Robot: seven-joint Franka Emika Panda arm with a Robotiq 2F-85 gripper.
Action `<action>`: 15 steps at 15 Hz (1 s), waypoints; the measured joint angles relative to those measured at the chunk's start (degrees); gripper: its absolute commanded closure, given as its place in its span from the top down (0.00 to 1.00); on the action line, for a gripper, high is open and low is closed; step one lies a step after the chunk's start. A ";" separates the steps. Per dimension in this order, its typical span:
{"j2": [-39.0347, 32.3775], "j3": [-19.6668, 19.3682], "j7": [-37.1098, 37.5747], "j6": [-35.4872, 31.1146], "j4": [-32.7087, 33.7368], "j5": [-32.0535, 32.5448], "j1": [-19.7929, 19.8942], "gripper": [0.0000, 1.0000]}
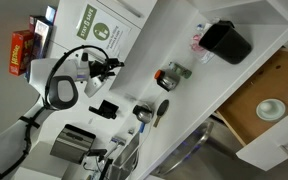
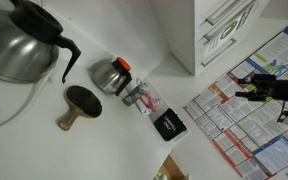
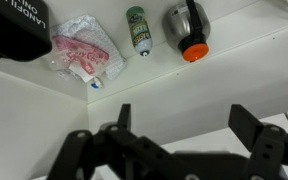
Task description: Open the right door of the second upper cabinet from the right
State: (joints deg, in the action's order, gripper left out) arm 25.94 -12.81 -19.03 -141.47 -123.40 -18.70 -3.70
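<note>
The robot's gripper needs to next close on the cabinet door's bar handle (image 1: 89, 52) beside the poster with the green circle, at the same height as that circle.
White cabinet doors (image 2: 227, 30) with bar handles show at the top right of an exterior view, all closed there. In an exterior view a wooden-lined compartment (image 1: 274, 105) stands open with a pale bowl inside. My gripper (image 3: 184, 125) is open and empty, its two black fingers spread over a white surface. It also shows in both exterior views (image 1: 112, 65) (image 2: 252, 88), in front of a wall of posters and apart from the cabinet doors. I cannot tell which door is the second from the right.
On the white counter lie a black box (image 3: 14, 25), a pink-and-white bag (image 3: 84, 55), a green tube (image 3: 137, 30) and a steel flask with an orange lid (image 3: 187, 25). A large steel kettle (image 2: 19, 40) and posters (image 2: 254, 135) are nearby.
</note>
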 measured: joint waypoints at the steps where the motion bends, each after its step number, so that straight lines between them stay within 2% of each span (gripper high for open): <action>1: 0.00 0.00 0.00 0.00 0.00 0.00 0.00 1.00; 4: 0.12 0.23 -0.11 -0.44 0.17 -0.10 -0.42 1.00; 7: 1.21 0.64 -2.28 -3.67 1.64 -1.21 -3.66 1.00; 12: 1.19 0.89 -7.00 -14.66 5.57 -6.51 -12.84 1.00; 15: -2.00 0.52 -10.49 -21.63 8.05 -9.03 -18.88 1.00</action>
State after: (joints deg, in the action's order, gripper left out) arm 23.94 -12.30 -29.52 -163.10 -115.35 -27.73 -22.58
